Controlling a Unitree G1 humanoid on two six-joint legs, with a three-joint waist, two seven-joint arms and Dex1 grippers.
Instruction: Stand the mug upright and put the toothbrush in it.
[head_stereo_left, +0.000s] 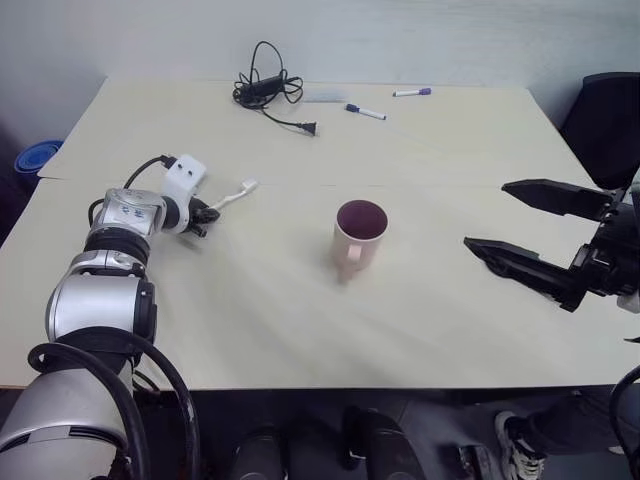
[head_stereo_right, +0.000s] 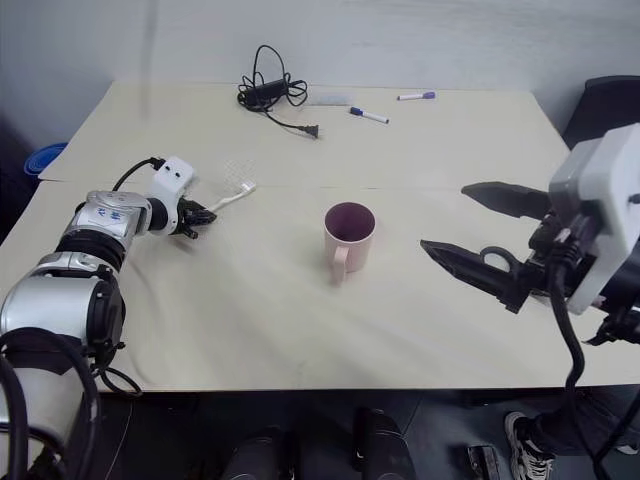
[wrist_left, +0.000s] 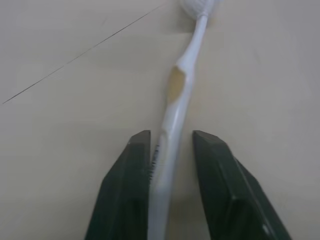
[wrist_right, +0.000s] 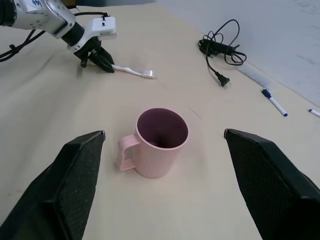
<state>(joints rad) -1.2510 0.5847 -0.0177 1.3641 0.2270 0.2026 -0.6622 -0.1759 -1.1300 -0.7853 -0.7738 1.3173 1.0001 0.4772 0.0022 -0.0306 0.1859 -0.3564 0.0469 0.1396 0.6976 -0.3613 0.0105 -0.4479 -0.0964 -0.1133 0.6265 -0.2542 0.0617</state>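
Next, I release the white toothbrush from my left gripper inside the pale pink mug (head_stereo_left: 371, 226), leaning on the rim facing my right gripper.
The pale pink mug (head_stereo_left: 358, 238) stands upright at the table's middle, its dark maroon inside facing up and its handle toward me. The white toothbrush (head_stereo_left: 232, 197) lies flat on the table to the mug's left, bristle head pointing away from my left gripper (head_stereo_left: 207, 216). In the left wrist view the two black fingers (wrist_left: 127, 185) are drawn in around the toothbrush handle (wrist_left: 175, 115), one pressed against it. My right gripper (head_stereo_left: 487, 215) hangs open to the right of the mug, clear of it, holding nothing.
A coiled black cable with a plug (head_stereo_left: 268, 90) lies at the table's far side, with two marker pens (head_stereo_left: 365, 112) beside it. A blue object (head_stereo_left: 35, 157) sits beyond the left edge and a dark chair (head_stereo_left: 605, 115) at the far right.
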